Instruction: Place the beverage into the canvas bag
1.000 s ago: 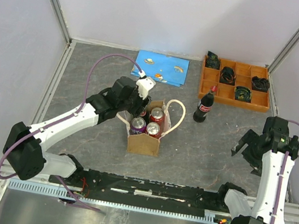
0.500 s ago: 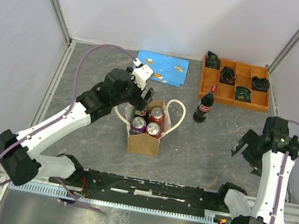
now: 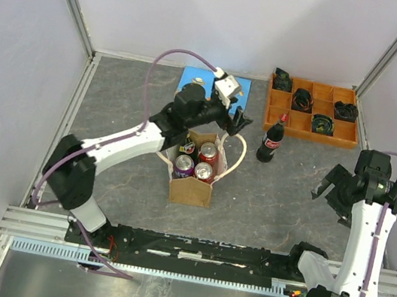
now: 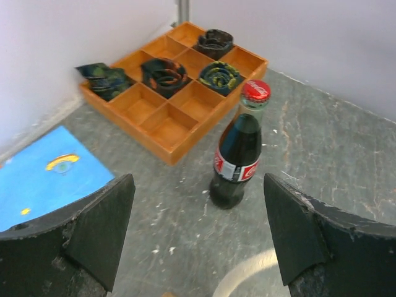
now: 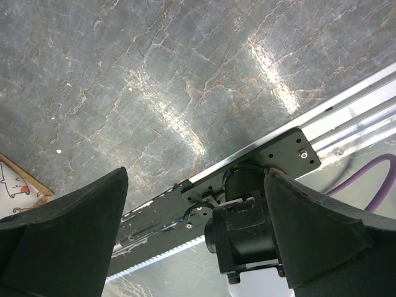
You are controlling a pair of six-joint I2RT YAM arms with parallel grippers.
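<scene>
Next, I move my left gripper over to the cola bottle's neck [image 3: 278, 125] [image 4: 249, 117], just below its red cap, and then close it there.
A dark cola bottle [image 3: 271, 139] with a red cap stands upright on the grey table, right of the canvas bag [image 3: 192, 188]. The bag is open at the top, holds several cans [image 3: 207, 153], and its cream rope handle [image 3: 238, 155] loops toward the bottle. My left gripper [image 3: 232, 117] is open and empty, above the bag's far right corner. In the left wrist view [image 4: 198, 241] it faces the bottle [image 4: 237, 154], which stands ahead between the fingers and apart from them. My right gripper [image 3: 334, 193] is open and empty at the right side, far from the bottle.
An orange compartment tray [image 3: 313, 111] with dark rolled items sits behind the bottle; it also shows in the left wrist view [image 4: 167, 127]. A blue sheet [image 3: 208, 89] lies at the back. The right wrist view shows bare table and the front rail [image 5: 260, 158].
My left arm has swung from the bag's left side across its back to the right, so the gripper now faces the bottle. The right arm has barely moved.
</scene>
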